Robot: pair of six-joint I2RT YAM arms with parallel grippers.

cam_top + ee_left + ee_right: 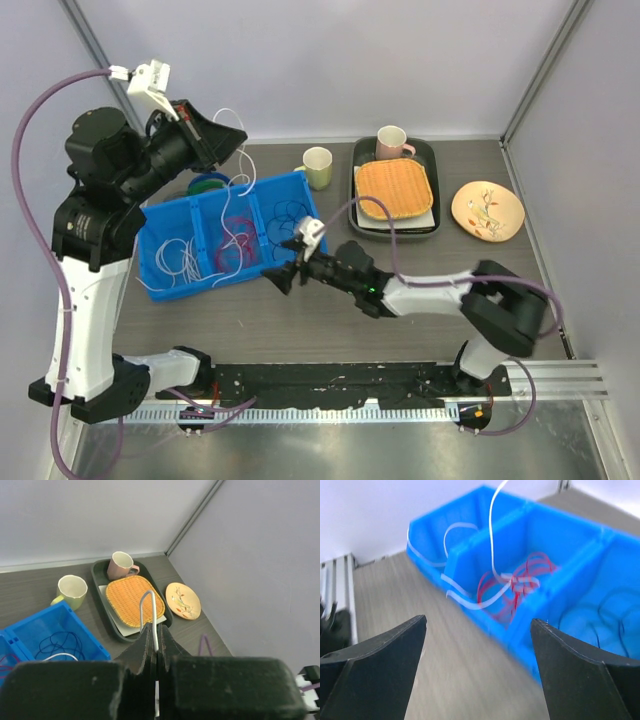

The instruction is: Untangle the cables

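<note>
The white cable has a part that my right gripper will close on, the hanging part point(227, 230) point(493, 562), just above the red cables and below where my left gripper holds the cable.
The cables lie in a blue three-part bin point(200, 285): white ones point(180, 260) on the left, red ones point(237, 225) in the middle, dark blue ones point(290, 210) on the right. My left gripper point(240, 137) is raised above the bin's far edge. In the left wrist view this gripper point(156, 630) is shut on a white cable point(148, 602) that loops out past its fingertips. That cable point(492, 540) hangs down into the middle part and passes loosely over the red cables point(520, 582). My right gripper point(280, 262) point(479, 621) stands open and holds nothing, just in front of the bin's near wall.
A green-and-blue coiled band point(207, 183) lies behind the bin. A yellow-green mug point(318, 165) stands at the bin's far right corner. A dark tray point(430, 150) holds a pink mug point(392, 142) and an orange woven mat point(395, 188). A painted plate point(487, 209) lies further right.
</note>
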